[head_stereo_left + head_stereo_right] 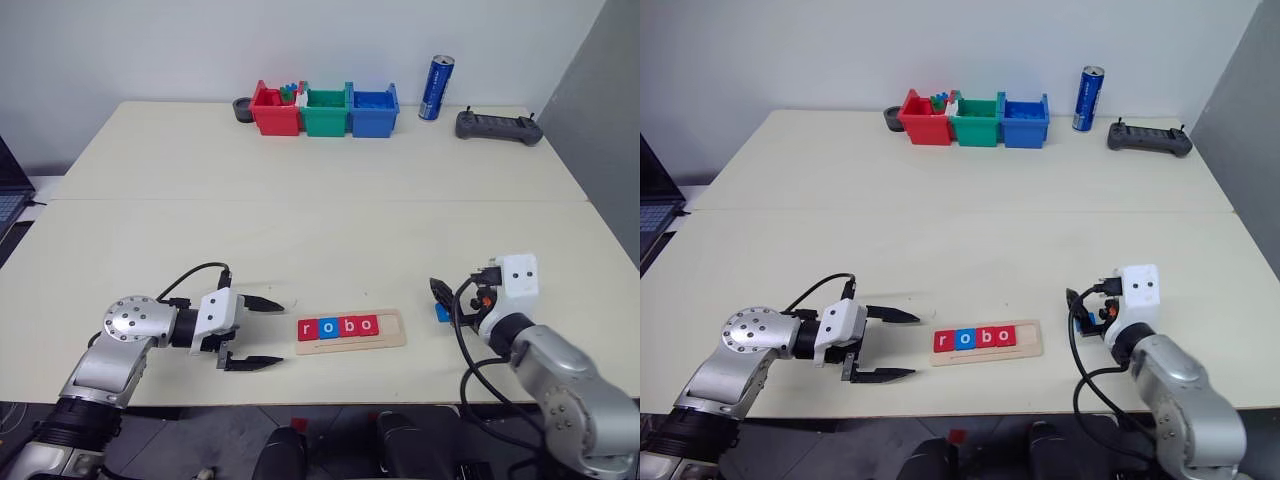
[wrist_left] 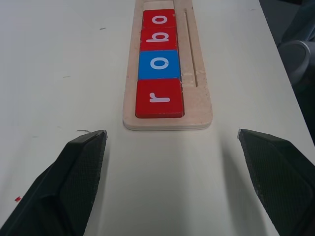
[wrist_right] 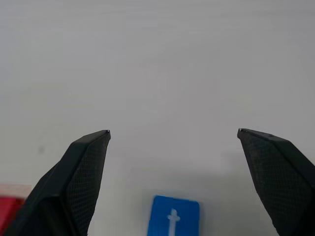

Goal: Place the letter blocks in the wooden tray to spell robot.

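I have my open right gripper above the t block, its fingers lined up with the t's left and right sides, where one would hit the red o block when I set the t in the tray, so next I should turn the gripper and grip the t's top and bottom edges (image 3: pixel 176 199).
The wooden tray (image 1: pixel 392 327) lies near the table's front edge. In it sit several letter blocks (image 1: pixel 338 327) in a row: red r, blue o, red b, red o (image 2: pixel 158 20). The slot at its right end is bare. A blue t block (image 3: pixel 173 216) lies flat on the table just right of the tray (image 1: pixel 441 314). My right gripper (image 3: pixel 173 132) hangs open just above and behind the t block, holding nothing. My left gripper (image 1: pixel 280 331) is open too, level with the tray's left end and a short way off it, pointing at the r block (image 2: pixel 159 98).
Red (image 1: pixel 275 110), green (image 1: pixel 326 112) and blue (image 1: pixel 373 112) bins stand at the table's far edge with a small dark pot (image 1: pixel 243 108) beside them. A blue can (image 1: pixel 436 88) and a black controller (image 1: pixel 498 126) sit far right. A laptop (image 1: pixel 8 200) is at the left.
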Robot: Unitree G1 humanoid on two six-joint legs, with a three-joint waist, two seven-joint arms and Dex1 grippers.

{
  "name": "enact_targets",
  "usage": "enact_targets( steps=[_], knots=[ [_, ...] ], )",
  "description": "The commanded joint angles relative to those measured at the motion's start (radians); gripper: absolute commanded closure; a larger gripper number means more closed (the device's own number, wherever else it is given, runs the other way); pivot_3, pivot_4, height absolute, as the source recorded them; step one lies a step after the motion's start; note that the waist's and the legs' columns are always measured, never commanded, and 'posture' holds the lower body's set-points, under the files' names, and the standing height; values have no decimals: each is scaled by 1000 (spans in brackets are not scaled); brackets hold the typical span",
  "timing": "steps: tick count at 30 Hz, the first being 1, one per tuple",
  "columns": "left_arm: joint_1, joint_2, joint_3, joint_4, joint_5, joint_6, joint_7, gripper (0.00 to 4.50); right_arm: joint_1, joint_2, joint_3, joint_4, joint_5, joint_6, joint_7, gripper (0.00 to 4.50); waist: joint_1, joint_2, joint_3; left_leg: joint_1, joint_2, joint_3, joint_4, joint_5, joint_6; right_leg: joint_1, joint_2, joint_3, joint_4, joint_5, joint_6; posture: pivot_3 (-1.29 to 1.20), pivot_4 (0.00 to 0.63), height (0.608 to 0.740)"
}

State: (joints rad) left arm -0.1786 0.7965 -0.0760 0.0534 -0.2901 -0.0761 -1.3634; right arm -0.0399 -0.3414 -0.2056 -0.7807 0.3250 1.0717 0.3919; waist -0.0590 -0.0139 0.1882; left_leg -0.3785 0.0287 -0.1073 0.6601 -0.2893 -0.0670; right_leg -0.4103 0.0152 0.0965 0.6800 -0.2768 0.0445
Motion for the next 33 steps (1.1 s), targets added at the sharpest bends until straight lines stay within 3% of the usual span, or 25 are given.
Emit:
enact_targets(
  steps=[1,5,9,15,22,25,32,33],
  knots=[
    [-1,-7,4,-1,5,-22,10,0,69,-273,91,56,-14,-262,312,40,2,0,0,0,-1,0,0,0,0,0,0,0,0,0,0,0,150,740],
    [3,-16,0,-4,12,-25,17,0,52,-450,168,244,-50,-499,498,40,0,-2,0,0,0,0,1,0,0,1,0,0,0,-1,2,0,150,740],
    [10,-20,3,-6,12,-30,26,0,-5,-525,229,412,-92,-664,608,40,-2,-2,0,2,0,1,1,0,0,1,0,1,0,-1,2,0,150,740],
    [43,-16,14,10,13,-61,28,0,-114,-540,287,596,-115,-764,706,40,1,-2,0,1,0,1,1,0,0,2,0,0,0,2,-2,0,150,740],
    [57,-13,21,51,14,-108,21,0,-209,-538,339,721,-122,-743,781,40,2,-2,0,2,0,0,2,0,0,2,0,0,1,2,-3,0,150,740],
    [59,-12,21,58,14,-118,22,0,-214,-535,339,720,-109,-717,791,621,2,-2,0,2,0,0,1,0,0,2,0,0,1,2,-3,0,150,740],
    [54,-15,14,81,21,-132,22,0,-205,-530,332,668,-96,-682,775,3060,2,-2,0,2,0,0,1,0,0,2,0,0,1,2,-3,0,150,740],
    [53,-15,13,85,21,-134,21,0,-203,-530,333,652,-95,-680,774,3055,2,-2,0,2,0,0,1,0,0,2,0,0,1,2,-3,0,150,740]
  ],
)
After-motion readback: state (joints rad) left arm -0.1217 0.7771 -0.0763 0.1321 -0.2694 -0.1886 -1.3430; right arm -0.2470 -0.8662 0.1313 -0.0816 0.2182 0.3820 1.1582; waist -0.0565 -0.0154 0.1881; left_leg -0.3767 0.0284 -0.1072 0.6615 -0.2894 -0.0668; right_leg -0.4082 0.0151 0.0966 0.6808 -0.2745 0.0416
